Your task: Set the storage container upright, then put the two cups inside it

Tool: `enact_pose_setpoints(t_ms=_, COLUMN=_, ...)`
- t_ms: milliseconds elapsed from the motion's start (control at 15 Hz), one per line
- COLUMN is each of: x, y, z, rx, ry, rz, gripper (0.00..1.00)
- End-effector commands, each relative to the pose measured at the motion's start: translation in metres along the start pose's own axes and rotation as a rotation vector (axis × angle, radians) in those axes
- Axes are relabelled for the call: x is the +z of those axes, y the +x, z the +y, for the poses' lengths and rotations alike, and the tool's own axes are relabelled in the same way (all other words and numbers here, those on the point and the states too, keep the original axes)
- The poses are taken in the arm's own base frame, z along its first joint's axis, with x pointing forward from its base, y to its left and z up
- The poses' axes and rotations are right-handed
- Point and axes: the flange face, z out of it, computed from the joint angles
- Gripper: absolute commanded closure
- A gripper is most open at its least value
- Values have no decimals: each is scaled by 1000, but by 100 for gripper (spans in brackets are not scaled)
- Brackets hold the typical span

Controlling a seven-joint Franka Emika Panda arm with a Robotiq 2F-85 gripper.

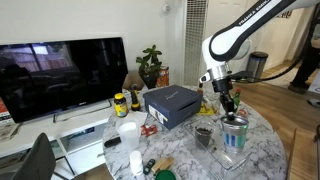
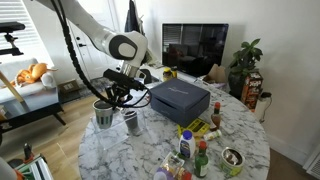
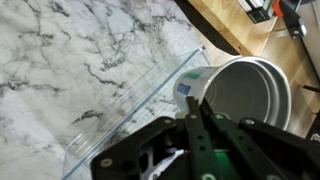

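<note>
Next, my gripper lets go of the silvery cup inside the clear storage container (image 1: 228, 153), next to the small dark cup.
A clear plastic storage container (image 1: 240, 152) stands near the table's edge, and its wall also shows in the wrist view (image 3: 130, 100). The silvery cup (image 1: 235, 128) with a shiny rim is held above it by my gripper. In the wrist view I look down into the cup's opening (image 3: 250, 90). My gripper (image 1: 229, 108) is just above it in both exterior views (image 2: 118, 98), with its fingers (image 3: 193, 102) shut at the cup's rim. The silvery cup also shows in an exterior view (image 2: 103, 116). The small dark cup (image 1: 203, 134) stands in the container.
A blue-grey box (image 1: 172, 105) sits mid-table. Bottles, jars and small clutter (image 2: 195, 150) fill the table's other side, with a white cup (image 1: 128, 133) there too. A TV (image 1: 60, 75) and a plant (image 1: 150, 65) stand behind. The marble table edge (image 3: 215, 45) is close to the container.
</note>
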Motion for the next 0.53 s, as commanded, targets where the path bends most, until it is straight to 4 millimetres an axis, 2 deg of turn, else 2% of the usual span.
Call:
enact_pose_setpoints(t_ms=0, x=19, y=-3, z=-5, rx=44, ry=15, rz=3, gripper=99)
enact_pose_setpoints(t_ms=467, x=30, y=-9, z=-11, rx=117, ry=-1, rz=116, gripper=99)
